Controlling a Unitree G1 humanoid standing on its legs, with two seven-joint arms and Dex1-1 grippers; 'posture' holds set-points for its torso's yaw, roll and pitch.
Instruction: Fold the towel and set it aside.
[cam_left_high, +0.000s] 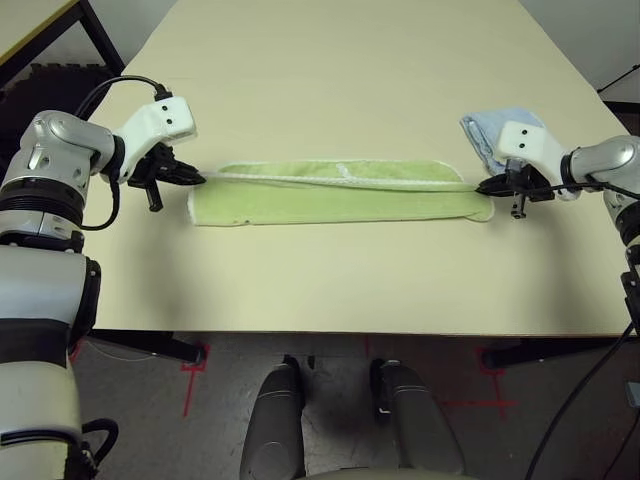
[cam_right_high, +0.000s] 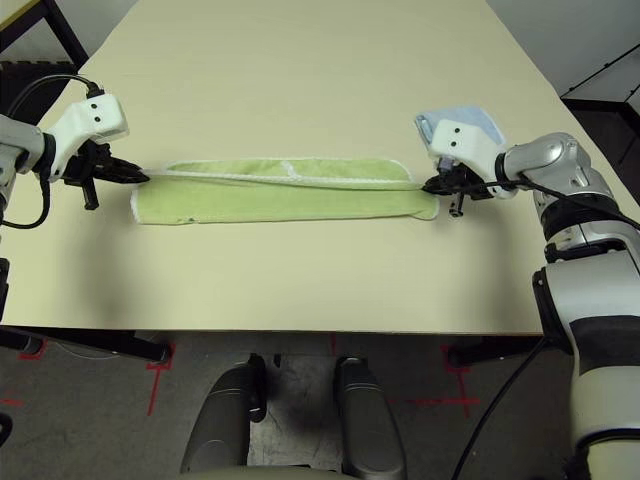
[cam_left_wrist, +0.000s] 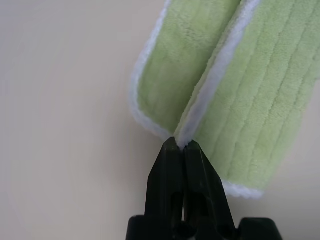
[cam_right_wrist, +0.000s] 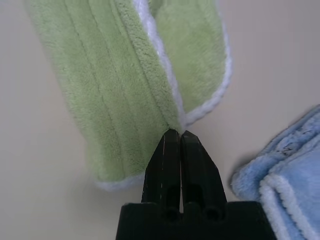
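The robot's left gripper needs to release the green towel's upper edge at the far corner of its lower layer (cam_left_high: 205, 164) (cam_left_wrist: 130, 114). That upper edge is slightly lifted now.
The light green towel (cam_left_high: 330, 193) with its white trimmed edge lies stretched left to right across the middle of the table, folded lengthwise into a narrow band. My left gripper (cam_left_high: 198, 179) is shut on the towel's left end, pinching the white edge (cam_left_wrist: 181, 139) just above the table. At the right end, my right gripper (cam_left_high: 480, 185) is likewise shut on the towel's white edge (cam_right_wrist: 179, 121). The upper layer runs taut between the two grippers, slightly lifted over the lower layer.
A folded light blue towel (cam_left_high: 487, 134) lies right behind my right gripper, close to the right table edge. The cream table (cam_left_high: 330, 70) stretches bare beyond the green towel and in front of it to the near edge (cam_left_high: 330, 330).
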